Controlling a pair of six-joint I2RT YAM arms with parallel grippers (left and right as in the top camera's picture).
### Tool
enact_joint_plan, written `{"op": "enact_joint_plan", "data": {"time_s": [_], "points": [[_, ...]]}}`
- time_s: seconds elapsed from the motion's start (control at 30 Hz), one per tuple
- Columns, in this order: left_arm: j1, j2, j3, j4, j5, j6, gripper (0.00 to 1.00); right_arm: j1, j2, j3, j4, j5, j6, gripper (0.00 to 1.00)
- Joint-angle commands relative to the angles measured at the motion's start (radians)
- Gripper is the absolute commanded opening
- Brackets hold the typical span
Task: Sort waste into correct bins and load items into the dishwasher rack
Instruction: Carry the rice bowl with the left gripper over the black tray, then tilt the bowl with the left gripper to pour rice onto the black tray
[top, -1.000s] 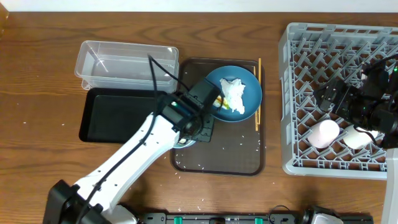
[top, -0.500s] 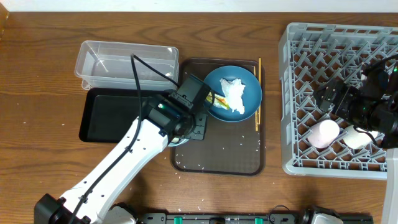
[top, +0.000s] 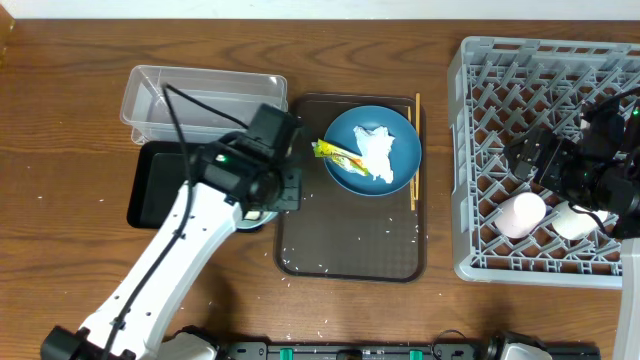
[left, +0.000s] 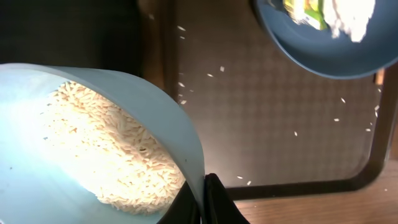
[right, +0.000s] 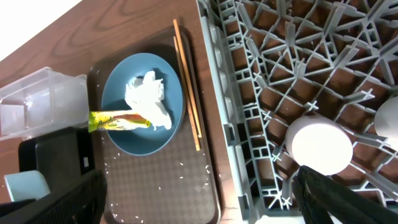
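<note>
I need to use my left gripper to put the light blue bowl down on the brown tray (top: 341, 236) (left: 261, 132) in front of the dark blue dish. The bowl now hangs over the black tray's edge.
My left gripper (top: 268, 192) (left: 202, 198) is shut on the rim of the light blue bowl (top: 250, 216) (left: 93, 137). The bowl holds white rice (left: 112, 146) and hangs over the right edge of the black tray (top: 165, 185). The dark blue dish (top: 372, 150) (right: 143, 102) on the brown tray carries the white napkin (top: 378, 150) (right: 148, 96) and the yellow-green wrapper (top: 338, 152) (right: 118, 121). The chopsticks (top: 415, 150) (right: 186, 87) lie beside it. My right gripper (top: 540, 158) (right: 199, 205) is open and empty above the grey rack (top: 545, 100), which holds the pink cup (top: 522, 215) (right: 320, 146) and the whitish cup (top: 575, 220).
The clear tub (top: 205, 100) stands behind the black tray. The brown serving tray (top: 350, 240) (left: 267, 124) has loose rice grains scattered on it. A few grains lie on the wooden table near its front.
My left gripper has carried the bowl leftward, off the brown tray to the black tray's right edge. The wrapper on the dish is now uncovered. The right arm has not moved.
</note>
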Motion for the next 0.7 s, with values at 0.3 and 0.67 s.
{"op": "enact_joint_plan", "data": {"time_s": [0.3, 0.67], "points": [[0.241, -0.025, 0.005, 0.004, 0.084, 0.108, 0.06, 0.02, 0.001, 0.008, -0.013, 0.0, 0.008, 0.94], [0.528, 0.09, 0.0, 0.052, 0.785, 0.423, 0.06, 0.02, 0.0, 0.007, -0.033, 0.0, 0.008, 0.94]]}}
